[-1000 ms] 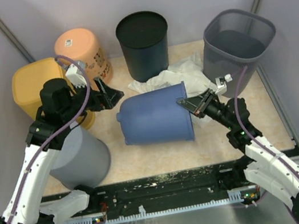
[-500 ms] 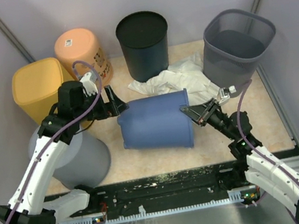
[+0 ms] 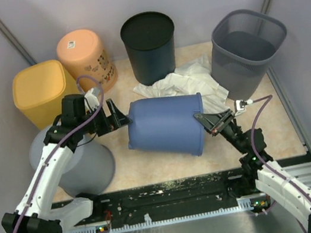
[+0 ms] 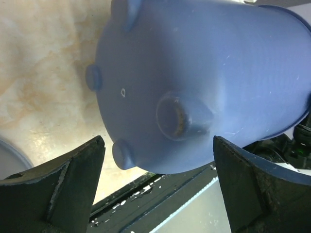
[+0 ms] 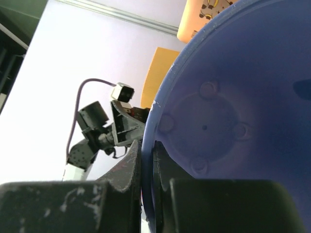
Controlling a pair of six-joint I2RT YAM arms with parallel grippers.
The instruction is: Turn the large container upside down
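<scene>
I will release the large container from my right gripper with its opening down on the table (image 3: 162,126) between the grey bucket and the white cloth.
The large container (image 3: 166,126) is a blue bucket lying on its side in the middle of the table, base to the left and mouth to the right. My right gripper (image 3: 202,119) is shut on its rim at the mouth. In the right wrist view the rim (image 5: 148,141) sits pinched between the fingers and the inside of the container (image 5: 233,97) fills the right part of the frame. My left gripper (image 3: 118,117) stands open just left of the base. The left wrist view shows the blue base (image 4: 194,77) with its small feet between the wide-apart fingers (image 4: 73,184), not touching them.
An upturned grey bucket (image 3: 85,162) sits under my left arm. An upturned yellow bin (image 3: 39,91) and orange bucket (image 3: 83,50) stand at the back left, a black bin (image 3: 149,39) behind, a grey mesh bin (image 3: 248,45) at the back right. White cloth (image 3: 194,79) lies behind the container.
My left gripper has moved nearer and down, up to the container's base, opening a little wider. My right arm has drawn nearer, and the container's mouth end has shifted right with it.
</scene>
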